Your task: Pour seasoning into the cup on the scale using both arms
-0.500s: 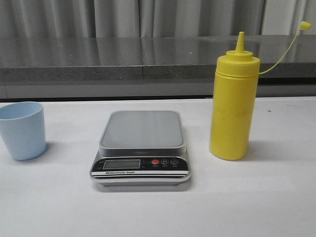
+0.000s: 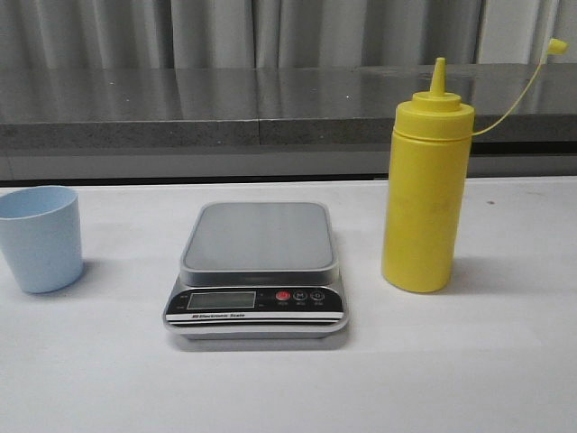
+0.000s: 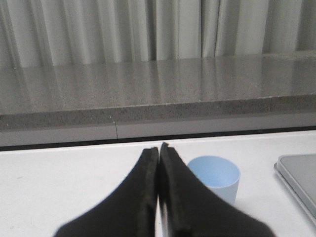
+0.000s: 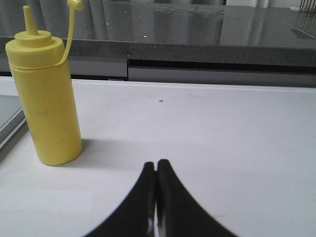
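My left gripper will grip the pale blue cup on its rim [image 2: 4, 202] [image 3: 189, 167], at the side farthest from the scale.
The yellow seasoning bottle [image 2: 424, 198] stands upright on the white table, right of the scale, its small cap [image 2: 559, 45] hanging off on its tether. The scale [image 2: 259, 271] sits in the middle with a bare steel platform. The pale blue cup [image 2: 39, 237] stands empty at the far left. No arm shows in the front view. My left gripper [image 3: 159, 147] is shut and empty, with the cup [image 3: 215, 177] just beyond and beside its tips. My right gripper [image 4: 156, 163] is shut and empty, short of the bottle [image 4: 46, 98] and off to one side.
A grey stone ledge [image 2: 270, 104] runs along the back of the table, with curtains behind it. The scale's corner [image 3: 298, 177] shows in the left wrist view. White table surface [image 4: 222, 128] stretches beyond the right gripper.
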You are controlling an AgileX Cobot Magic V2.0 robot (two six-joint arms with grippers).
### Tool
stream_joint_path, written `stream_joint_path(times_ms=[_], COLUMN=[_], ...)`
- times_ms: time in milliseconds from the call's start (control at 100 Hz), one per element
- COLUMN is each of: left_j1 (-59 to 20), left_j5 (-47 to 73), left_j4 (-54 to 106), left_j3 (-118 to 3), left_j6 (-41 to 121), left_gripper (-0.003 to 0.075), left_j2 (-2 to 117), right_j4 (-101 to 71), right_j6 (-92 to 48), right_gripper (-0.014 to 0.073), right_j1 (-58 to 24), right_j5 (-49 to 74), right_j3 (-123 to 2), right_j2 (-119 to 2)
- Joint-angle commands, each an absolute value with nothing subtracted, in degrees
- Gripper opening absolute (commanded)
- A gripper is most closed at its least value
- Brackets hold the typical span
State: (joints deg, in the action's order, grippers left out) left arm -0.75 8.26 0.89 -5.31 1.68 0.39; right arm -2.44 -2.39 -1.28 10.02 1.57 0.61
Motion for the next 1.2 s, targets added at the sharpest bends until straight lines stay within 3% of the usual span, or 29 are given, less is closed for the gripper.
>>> stream_joint_path(times_ms=[0,660,1110,1190], left_j1=[-0.74,-0.74,-0.74,-0.85], left_j5=[7.02,21.85,26.48,26.48], left_j4=[2.65,5.46,7.20,8.71], left_j3=[-10.68,-42.23,-51.63,-52.25], left_j6=[1.53,1.53,1.53,1.53], left_gripper=[-0.0020,-0.0020,-0.0015,0.0039], left_j2=[4.30,48.07,67.92,69.96], right_j4=[-2.25,-2.25,-2.25,-2.25], right_j6=[-2.79,-2.79,-2.79,-2.79], right_gripper=[-0.0068,-0.0068,-0.0068,-0.0068], right_j1=[-1.00,-1.00,-1.00,-1.00], right_j5=[5.05,5.05,5.05,5.05], right_j3=[0.55,0.55,0.55,0.55], right_j2=[1.78,1.78,1.78,1.78])
